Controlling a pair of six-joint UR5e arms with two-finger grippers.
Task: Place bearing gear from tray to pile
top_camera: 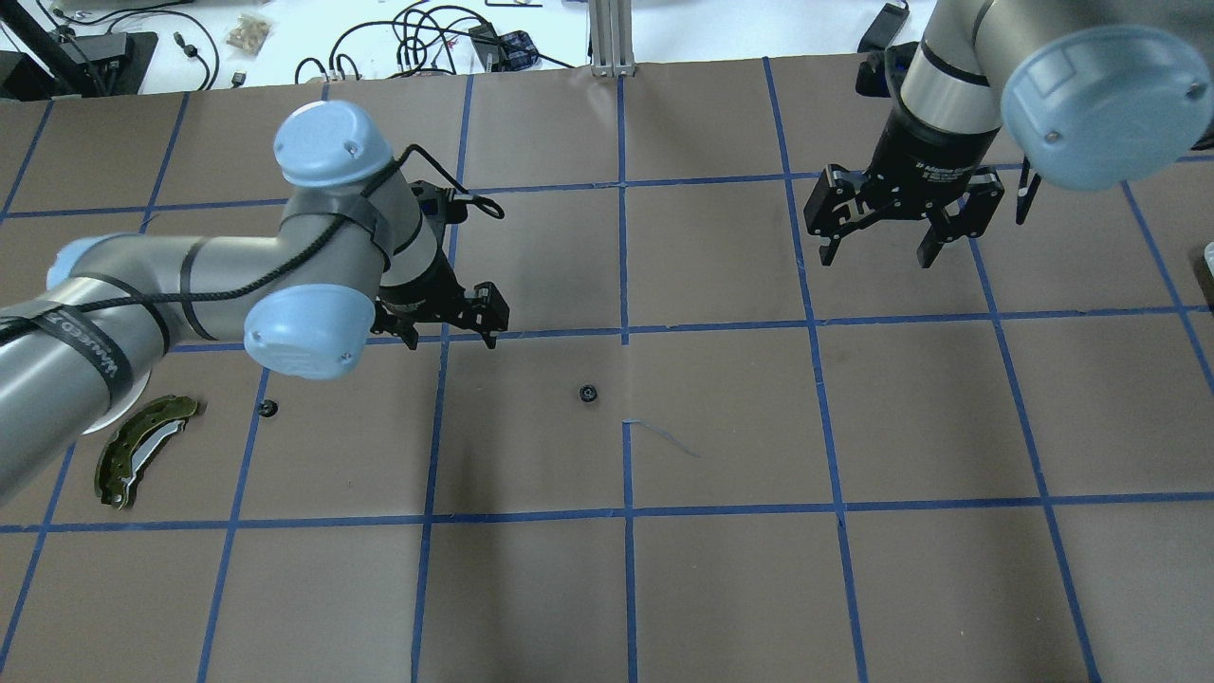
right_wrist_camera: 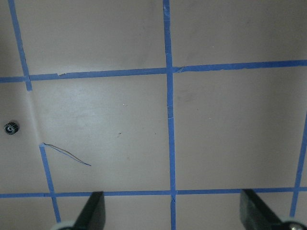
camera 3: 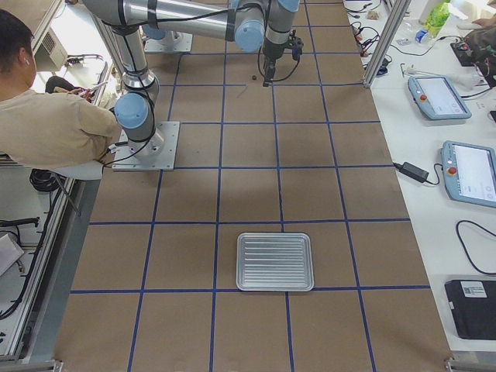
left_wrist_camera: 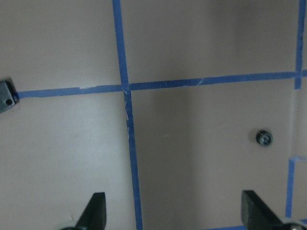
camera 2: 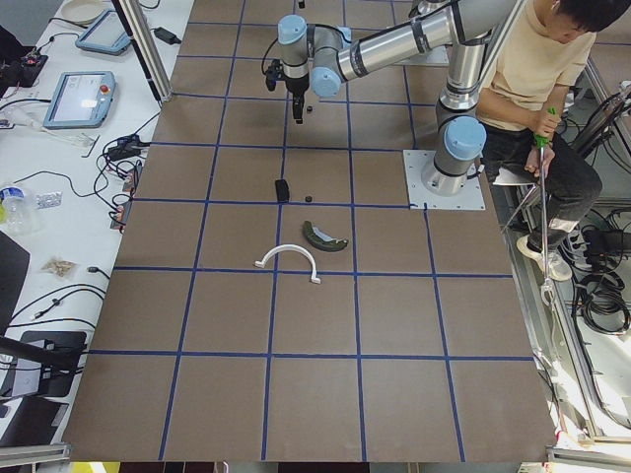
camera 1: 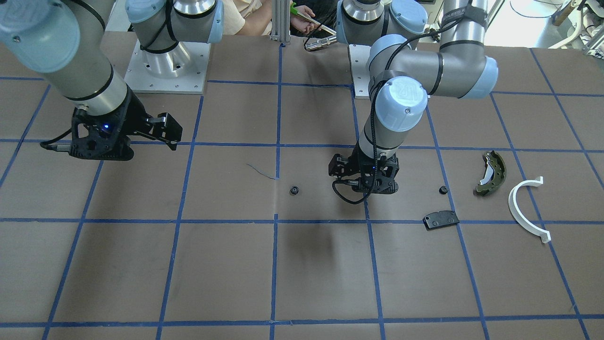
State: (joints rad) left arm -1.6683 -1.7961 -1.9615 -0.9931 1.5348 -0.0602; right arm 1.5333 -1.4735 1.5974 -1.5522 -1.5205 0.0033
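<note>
My left gripper will close next on the toothed rim (camera 1: 294, 191) (left_wrist_camera: 264, 138) of the middle bearing gear, close to the thin loose thread.
Two small black bearing gears lie on the brown table: one (camera 1: 294, 190) near the middle, also in the left wrist view (left_wrist_camera: 263, 137) and the right wrist view (right_wrist_camera: 10, 128), and one (camera 1: 443, 190) beside the pile. The pile is an olive-green brake shoe (camera 1: 490, 173), a white arc (camera 1: 526, 208) and a flat black pad (camera 1: 440, 219). My left gripper (top_camera: 453, 340) is open and empty, between the two gears. My right gripper (top_camera: 874, 258) is open and empty, high and far from them. The ribbed metal tray (camera 3: 275, 261) shows no parts on it.
Blue tape lines grid the table. A thin loose thread (top_camera: 664, 436) lies beside the middle gear. A person (camera 2: 542, 89) sits behind the robot bases. Tablets and cables lie on the side bench (camera 3: 457, 132).
</note>
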